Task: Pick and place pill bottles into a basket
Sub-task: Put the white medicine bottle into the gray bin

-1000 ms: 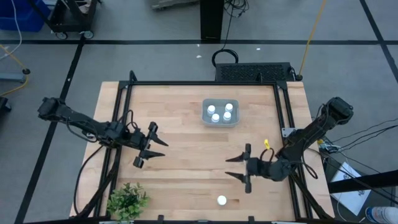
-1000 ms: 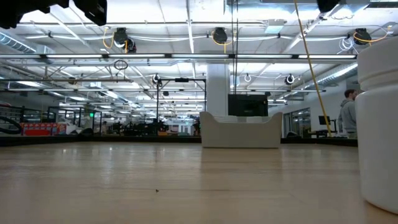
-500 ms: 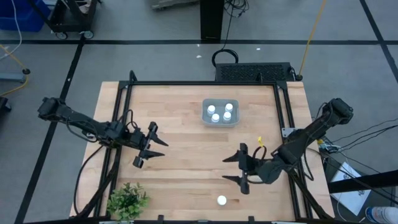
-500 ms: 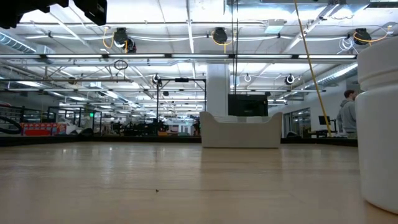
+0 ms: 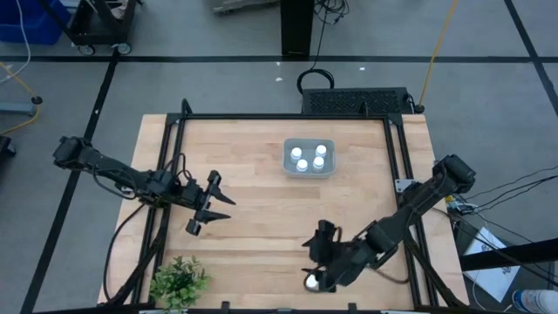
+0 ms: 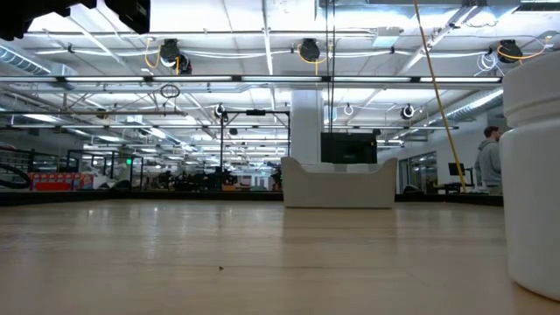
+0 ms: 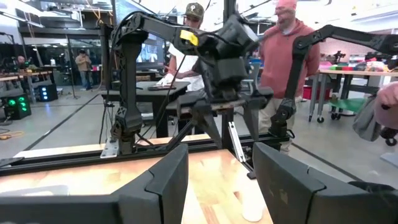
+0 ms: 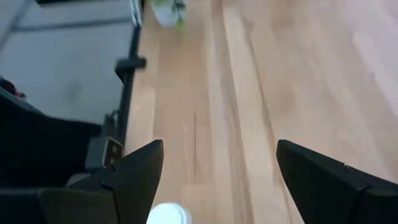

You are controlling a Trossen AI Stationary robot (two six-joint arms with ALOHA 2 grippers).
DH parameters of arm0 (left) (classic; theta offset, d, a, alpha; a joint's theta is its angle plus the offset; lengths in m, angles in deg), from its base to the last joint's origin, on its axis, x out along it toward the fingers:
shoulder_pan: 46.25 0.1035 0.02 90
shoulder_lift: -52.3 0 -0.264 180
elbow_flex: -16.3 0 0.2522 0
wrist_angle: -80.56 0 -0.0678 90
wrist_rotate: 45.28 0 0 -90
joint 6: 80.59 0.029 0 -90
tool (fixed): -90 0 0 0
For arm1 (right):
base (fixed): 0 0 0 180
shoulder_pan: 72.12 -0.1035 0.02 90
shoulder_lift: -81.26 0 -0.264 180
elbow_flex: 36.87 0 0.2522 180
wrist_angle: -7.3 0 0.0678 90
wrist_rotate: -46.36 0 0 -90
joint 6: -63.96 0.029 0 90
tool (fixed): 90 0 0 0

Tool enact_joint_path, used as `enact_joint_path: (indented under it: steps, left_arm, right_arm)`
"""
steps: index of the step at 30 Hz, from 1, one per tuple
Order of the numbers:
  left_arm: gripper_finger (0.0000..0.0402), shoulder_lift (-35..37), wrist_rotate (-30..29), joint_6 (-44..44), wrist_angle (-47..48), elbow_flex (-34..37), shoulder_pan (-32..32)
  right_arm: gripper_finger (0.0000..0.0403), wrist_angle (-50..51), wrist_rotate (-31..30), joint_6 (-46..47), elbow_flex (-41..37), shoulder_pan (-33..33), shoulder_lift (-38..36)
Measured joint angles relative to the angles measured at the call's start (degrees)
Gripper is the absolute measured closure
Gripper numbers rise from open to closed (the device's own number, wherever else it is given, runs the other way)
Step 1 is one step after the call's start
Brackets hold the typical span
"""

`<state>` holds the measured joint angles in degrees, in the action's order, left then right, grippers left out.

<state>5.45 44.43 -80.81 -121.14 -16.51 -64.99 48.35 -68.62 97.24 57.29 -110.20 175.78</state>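
Observation:
The robot's right gripper will close around the cap end (image 5: pixel 312 281) (image 8: pixel 168 215) of the lone white pill bottle that stands by the table's near edge, outside the basket.
One white pill bottle (image 5: pixel 310 282) stands alone on the wooden table near its near edge. It fills the right edge of the low view (image 6: pixel 534 175), and its cap shows in the right wrist view (image 8: pixel 169 214). My right gripper (image 5: pixel 314 260) is open just above and beside this bottle, and its fingers (image 8: pixel 219 149) are spread wide without touching it. The grey-blue basket (image 5: pixel 309 158) sits at the table's far middle with several white bottles standing in it. My left gripper (image 5: pixel 212 202) waits open and empty at the table's left.
A small green plant (image 5: pixel 179 282) stands at the near left corner and shows in the right wrist view (image 8: pixel 166 9). A black frame (image 5: pixel 174 131) runs along the table's sides. People stand beyond the table in the left wrist view (image 7: pixel 286 56).
My right gripper has moved toward the table's near edge and to the left, coming down over the lone bottle. It has stayed open. The bottle has not moved.

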Motion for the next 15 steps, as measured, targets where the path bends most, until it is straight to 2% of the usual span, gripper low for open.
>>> enact_joint_path:
  steps: [4,9,15]
  left_arm:
    - [0.0215,0.00,0.15,-0.21,0.00,0.00,-0.01]
    - [0.0215,0.00,0.17,-0.31,0.02,0.00,0.01]
    - [0.0215,0.00,0.17,-0.31,0.07,0.00,-0.01]
  right_arm:
    - [0.0094,3.22,2.79,2.64,3.67,-0.31,3.29]
    - [0.0094,6.40,6.91,9.44,3.87,-0.29,4.47]
    - [0.0095,6.09,7.52,11.12,3.85,-1.22,7.33]
